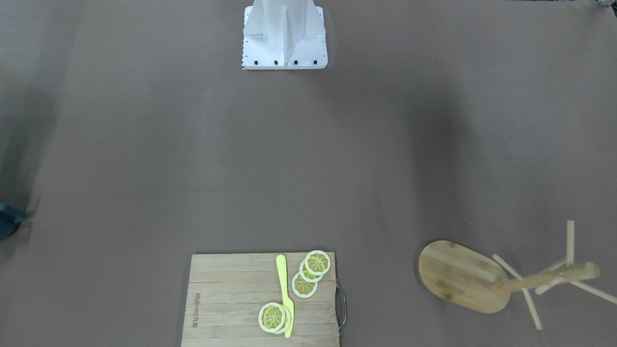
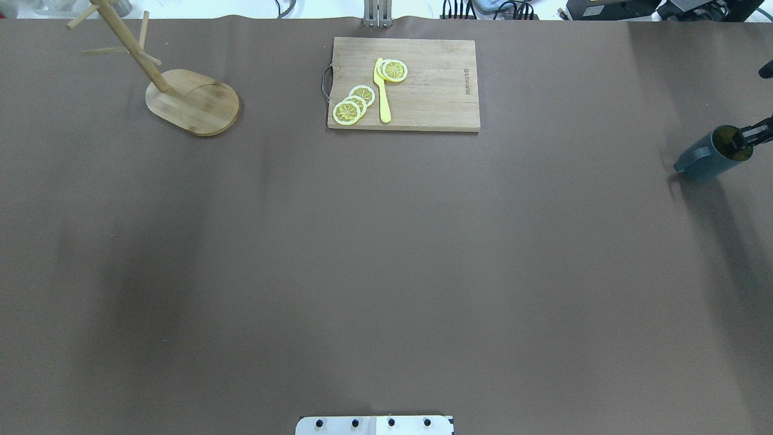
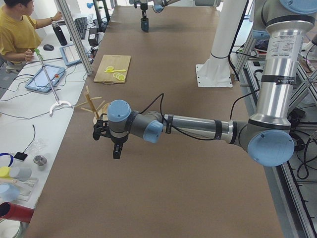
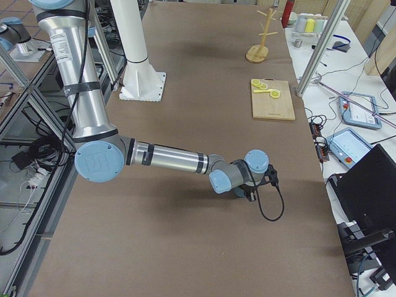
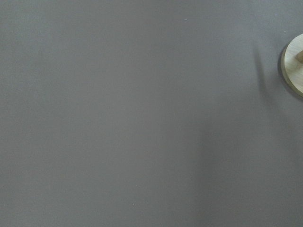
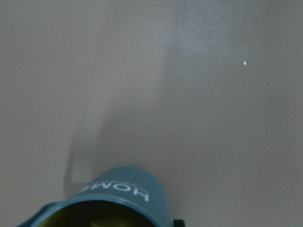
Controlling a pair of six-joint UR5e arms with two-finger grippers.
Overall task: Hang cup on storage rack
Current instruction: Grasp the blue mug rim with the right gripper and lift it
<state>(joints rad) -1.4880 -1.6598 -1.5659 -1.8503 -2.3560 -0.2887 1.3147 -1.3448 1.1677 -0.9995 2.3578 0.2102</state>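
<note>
I will use my right gripper to set the dark blue-grey cup down on the bare table midway (image 1: 284,153) between the robot's base plate and the cutting board.
The dark blue-grey cup (image 2: 708,158) is at the table's far right edge, its yellow-olive inside showing. My right gripper (image 2: 744,140) is shut on its rim, one finger inside the cup. The right wrist view shows the cup (image 6: 124,194) with white "HOME" lettering close below the camera. A sliver of it shows in the front view (image 1: 6,221). The wooden storage rack (image 2: 193,103) stands upright at the far left, empty; it also shows in the front view (image 1: 458,274). My left gripper (image 3: 116,148) hangs over bare table near the rack (image 3: 94,106); I cannot tell whether it is open.
A wooden cutting board (image 2: 435,90) with lemon slices (image 2: 353,106) and a yellow knife (image 2: 382,93) lies at the far middle. The robot's base plate (image 2: 374,425) is at the near edge. An operator (image 3: 17,29) sits beside the table.
</note>
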